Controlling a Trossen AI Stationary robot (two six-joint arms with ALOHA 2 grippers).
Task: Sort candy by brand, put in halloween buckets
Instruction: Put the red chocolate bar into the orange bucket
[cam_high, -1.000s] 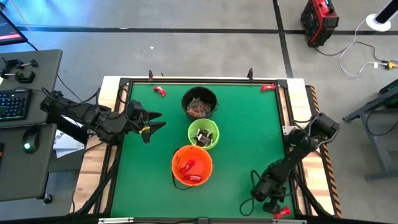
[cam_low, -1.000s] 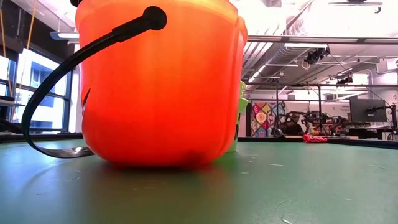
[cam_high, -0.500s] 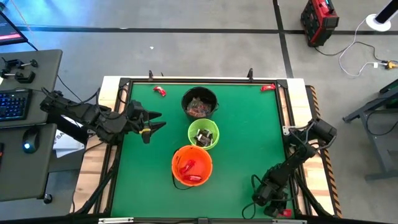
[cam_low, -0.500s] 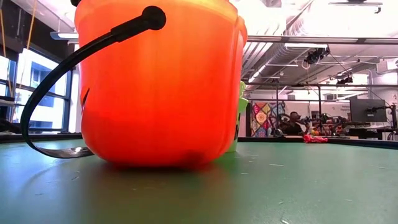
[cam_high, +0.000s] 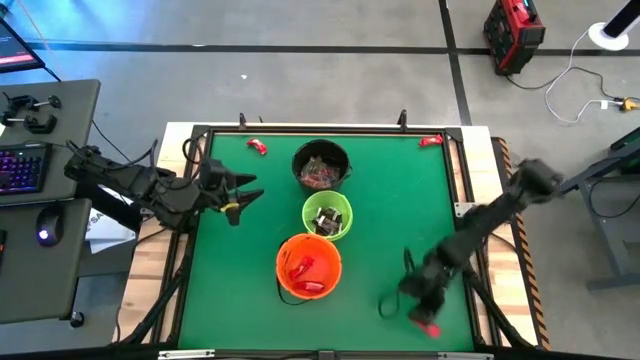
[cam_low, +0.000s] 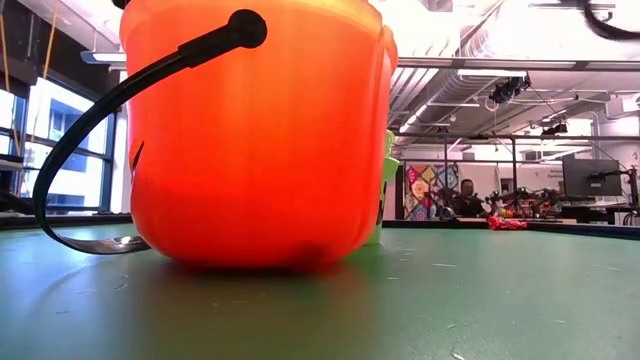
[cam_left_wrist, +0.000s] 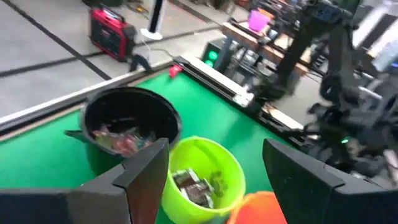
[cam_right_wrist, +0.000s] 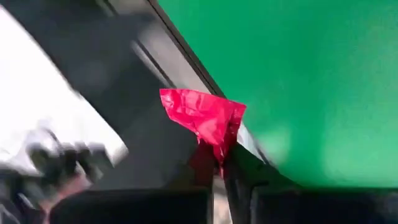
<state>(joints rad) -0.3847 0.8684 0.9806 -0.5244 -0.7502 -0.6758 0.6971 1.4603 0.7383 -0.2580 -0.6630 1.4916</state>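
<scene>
I should use my right gripper to set the red candy down inside the orange bucket (cam_high: 314, 267), next to the red candies that are in it.
Three halloween buckets stand in a row mid-table: black (cam_high: 321, 165), lime green (cam_high: 327, 215) and orange (cam_high: 308, 265), each with candy inside. Two red candy pieces lie on the mat at the far edge, one at the left (cam_high: 257, 147) and one at the right (cam_high: 430, 141). My right gripper (cam_high: 422, 318) hangs over the near right part of the mat, shut on a red candy (cam_right_wrist: 202, 115). My left gripper (cam_high: 255, 192) stays open at the table's left side, pointing toward the black and green buckets (cam_left_wrist: 199, 177). My right gripper pinches the red candy by one end of its wrapper (cam_right_wrist: 217, 149) between its two fingertips. The rest of the wrapper sticks out past the fingertips. The fingers slant downward, and the candy is lifted clear of the table.
The table's dark frame (cam_high: 478, 300) runs along the right edge beside my right gripper. In the low view the orange bucket (cam_low: 260, 130) fills the foreground, its black handle (cam_low: 90, 130) hanging down to the mat. Green mat lies bare between the buckets and the right edge.
My right gripper has shut on the red candy at the table's near right corner. It has then risen and swung toward the table's left, over the mat. The candy has come up off the table's edge with it.
</scene>
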